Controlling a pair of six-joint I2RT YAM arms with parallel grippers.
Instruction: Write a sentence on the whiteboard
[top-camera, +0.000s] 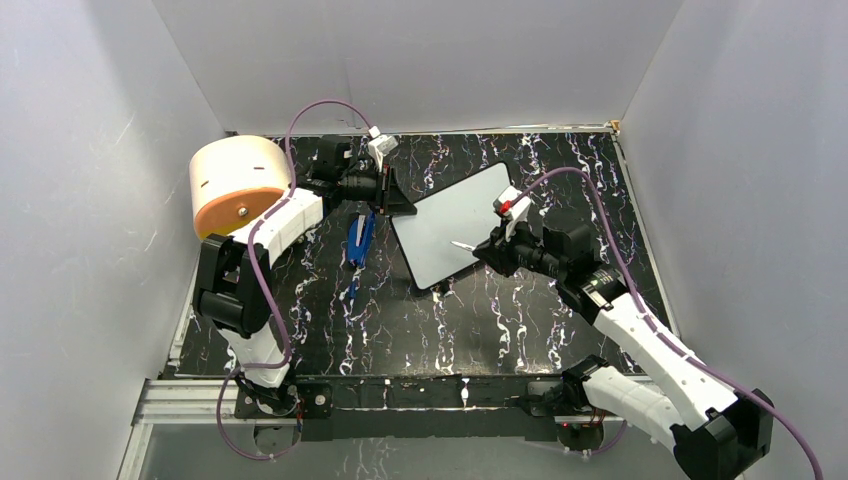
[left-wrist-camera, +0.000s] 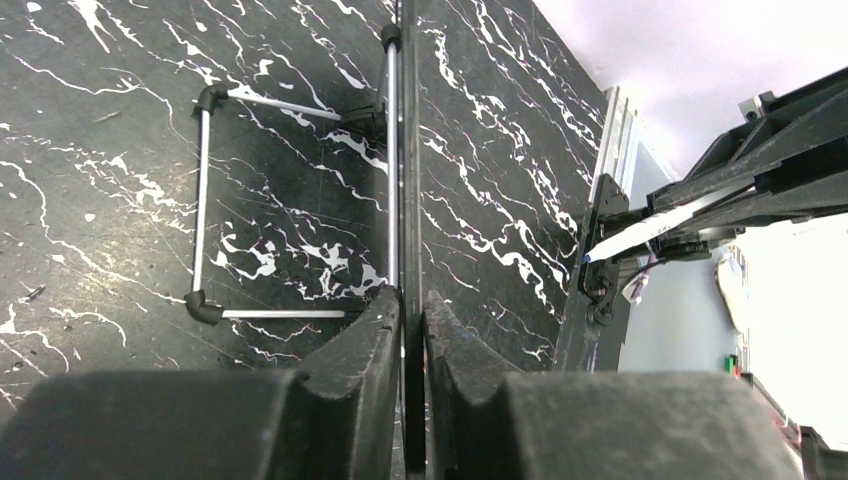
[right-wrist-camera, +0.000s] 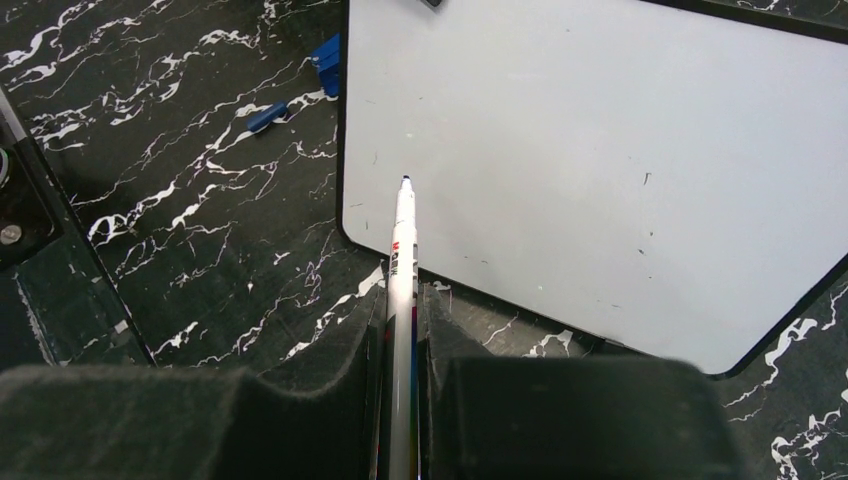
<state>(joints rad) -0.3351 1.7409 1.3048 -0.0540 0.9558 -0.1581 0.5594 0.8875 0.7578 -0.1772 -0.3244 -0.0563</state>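
Observation:
The whiteboard's corner is deep between my left gripper's fingers, which reach into the marker's space, so next I open, back off and grip just the whiteboard's edge (left-wrist-camera: 413, 455).
The whiteboard (top-camera: 450, 225) lies tilted on the black marbled table, its face blank; no blue sentence shows on it. My left gripper (top-camera: 392, 195) is shut on the board's far-left edge, which shows edge-on between the jaws in the left wrist view (left-wrist-camera: 410, 200). My right gripper (top-camera: 490, 245) is shut on a white marker (right-wrist-camera: 403, 250). Its blue tip (right-wrist-camera: 405, 181) is over the board's near-left part (right-wrist-camera: 600, 150); I cannot tell whether it touches.
A blue cap-like piece (top-camera: 358, 240) lies on the table left of the board, also in the right wrist view (right-wrist-camera: 327, 60). A large beige cylinder (top-camera: 235, 185) is at the far left. A wire stand (left-wrist-camera: 205, 200) shows beside the board's edge. Grey walls enclose the table.

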